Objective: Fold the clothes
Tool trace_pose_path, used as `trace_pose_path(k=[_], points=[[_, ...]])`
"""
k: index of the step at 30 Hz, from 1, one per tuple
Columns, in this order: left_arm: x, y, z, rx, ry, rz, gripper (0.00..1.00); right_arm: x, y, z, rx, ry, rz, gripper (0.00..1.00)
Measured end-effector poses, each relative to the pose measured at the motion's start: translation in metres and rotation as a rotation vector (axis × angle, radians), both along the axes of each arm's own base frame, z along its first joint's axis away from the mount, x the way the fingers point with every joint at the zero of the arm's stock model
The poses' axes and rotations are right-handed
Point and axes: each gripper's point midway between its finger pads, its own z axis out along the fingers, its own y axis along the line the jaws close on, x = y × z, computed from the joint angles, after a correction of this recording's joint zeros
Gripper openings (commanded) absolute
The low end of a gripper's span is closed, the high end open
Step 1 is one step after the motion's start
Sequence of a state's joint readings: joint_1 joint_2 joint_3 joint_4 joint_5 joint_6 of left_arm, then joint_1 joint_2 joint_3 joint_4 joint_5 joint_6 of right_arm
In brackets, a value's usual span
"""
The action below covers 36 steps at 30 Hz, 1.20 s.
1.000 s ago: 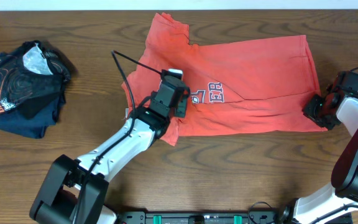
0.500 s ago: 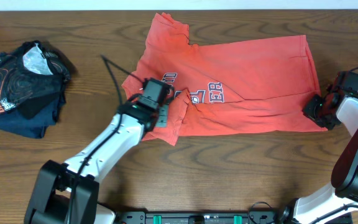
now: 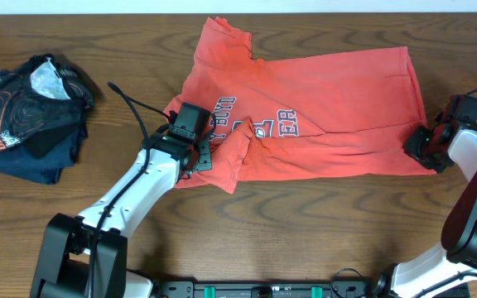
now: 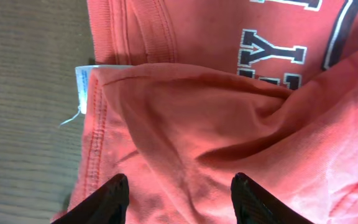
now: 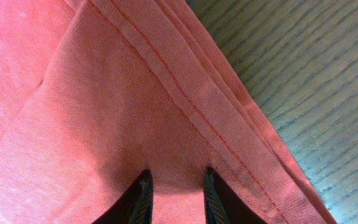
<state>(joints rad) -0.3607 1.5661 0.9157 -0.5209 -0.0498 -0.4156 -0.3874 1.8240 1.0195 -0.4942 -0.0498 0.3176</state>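
Observation:
The T-shirt's rumpled flap lies slanted over its near edge, so my left gripper should spread it flatter and grab the fabric by the stitched edge [image 4: 94, 146] below the label.
The clothes, a coral T-shirt [image 3: 338, 99] with dark blue lettering [image 3: 265, 124], lie spread over the middle and right of the table. The lower left part is folded over in a rumpled flap [image 3: 230, 157]. My left gripper [image 3: 197, 141] hovers over that left edge, open, its fingers wide apart above the fabric [image 4: 179, 180] and holding nothing. A white label [image 4: 82, 90] sticks out by the collar. My right gripper [image 3: 421, 147] is at the shirt's lower right corner, part open over the hemmed fabric [image 5: 176, 183].
A dark navy swirl-printed garment [image 3: 27, 112] lies bunched at the far left. The left arm's cable [image 3: 135, 112] arcs over bare wood beside the shirt. The table's far edge runs along the top of the overhead view.
My left gripper opened, let go of the shirt fabric and drew back leftward to the shirt's left edge. The folded flap stays on the shirt. The right gripper has not moved.

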Motion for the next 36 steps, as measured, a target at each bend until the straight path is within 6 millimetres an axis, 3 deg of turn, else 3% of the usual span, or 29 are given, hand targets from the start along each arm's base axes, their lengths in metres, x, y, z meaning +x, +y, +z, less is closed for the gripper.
trace_pose_path(k=[10, 17, 25, 28, 36], points=[[-0.006, -0.001, -0.023, -0.013, 0.074, 0.072, 0.53, 0.0, 0.0, 0.0, 0.0, 0.0, 0.0, 0.27], [-0.009, 0.0, -0.034, -0.013, 0.109, 0.106, 0.06, 0.0, 0.0, 0.0, 0.0, 0.0, 0.0, 0.27], [-0.004, 0.001, -0.033, -0.02, 0.09, 0.112, 0.06, 0.0, 0.0, 0.0, 0.0, 0.0, 0.0, 0.27], [0.008, 0.006, -0.028, -0.037, 0.05, 0.136, 0.06, 0.0, 0.0, 0.0, 0.0, 0.0, 0.0, 0.27], [0.068, 0.031, 0.019, -0.126, -0.201, 0.24, 0.06, 0.0, 0.0, 0.0, -0.001, 0.001, 0.0, 0.27]])
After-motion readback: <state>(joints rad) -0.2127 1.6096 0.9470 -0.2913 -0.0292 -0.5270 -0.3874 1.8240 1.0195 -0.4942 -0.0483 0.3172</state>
